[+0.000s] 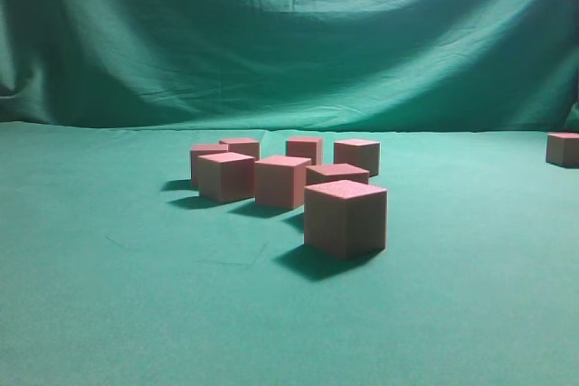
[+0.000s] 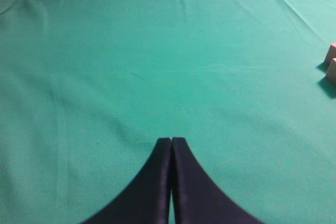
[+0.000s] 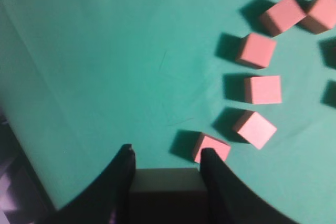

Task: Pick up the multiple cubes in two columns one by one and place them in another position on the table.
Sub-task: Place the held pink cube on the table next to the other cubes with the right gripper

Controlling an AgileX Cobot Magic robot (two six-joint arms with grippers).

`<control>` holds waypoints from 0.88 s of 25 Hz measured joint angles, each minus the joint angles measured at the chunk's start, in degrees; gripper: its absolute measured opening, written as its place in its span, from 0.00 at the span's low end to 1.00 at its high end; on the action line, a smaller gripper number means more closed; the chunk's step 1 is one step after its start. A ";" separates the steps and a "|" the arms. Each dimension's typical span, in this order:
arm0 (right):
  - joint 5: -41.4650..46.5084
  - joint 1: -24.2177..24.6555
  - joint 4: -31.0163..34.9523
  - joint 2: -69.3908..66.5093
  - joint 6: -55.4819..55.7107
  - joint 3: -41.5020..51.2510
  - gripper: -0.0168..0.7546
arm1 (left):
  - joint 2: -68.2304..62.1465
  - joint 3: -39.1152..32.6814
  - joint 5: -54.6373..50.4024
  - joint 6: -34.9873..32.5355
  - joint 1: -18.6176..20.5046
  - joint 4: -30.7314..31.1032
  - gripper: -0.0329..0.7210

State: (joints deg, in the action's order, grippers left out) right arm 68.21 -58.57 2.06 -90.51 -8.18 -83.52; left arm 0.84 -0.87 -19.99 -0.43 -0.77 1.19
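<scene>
I should use my right gripper to set the cube down on the bare green cloth (image 1: 232,234) (image 3: 182,119) next to the nearest cube.
Several pink-red cubes (image 1: 281,180) stand in a loose cluster on the green cloth, the nearest cube (image 1: 346,217) at the front. One more cube (image 1: 563,148) sits alone at the far right. The right wrist view looks down on the cluster (image 3: 262,89). My right gripper (image 3: 168,154) is shut on a cube (image 3: 168,184) that looks dark in shadow between the fingers, held above the cloth to the left of the cluster. My left gripper (image 2: 171,140) is shut and empty over bare cloth. Two cube edges (image 2: 332,62) show at its right border. Neither gripper shows in the exterior view.
Green cloth (image 1: 109,268) covers the table and hangs as a backdrop (image 1: 289,33) behind it. A dark edge (image 3: 10,161) of the table shows at the lower left of the right wrist view.
</scene>
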 joint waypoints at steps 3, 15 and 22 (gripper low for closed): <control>-2.09 -0.21 -0.11 -2.44 -0.50 2.43 0.37 | 0.00 0.00 0.00 0.00 0.00 0.00 0.04; -10.71 -1.81 1.64 -16.50 -7.64 3.16 0.37 | 0.00 0.00 0.00 0.00 0.00 0.00 0.04; -12.56 -1.69 -1.86 -21.12 -8.00 3.86 0.37 | 0.00 0.00 0.00 0.00 0.00 0.00 0.04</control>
State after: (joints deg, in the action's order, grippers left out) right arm 55.65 -60.26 0.19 -111.63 -16.18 -79.66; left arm 0.84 -0.87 -19.99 -0.43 -0.77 1.19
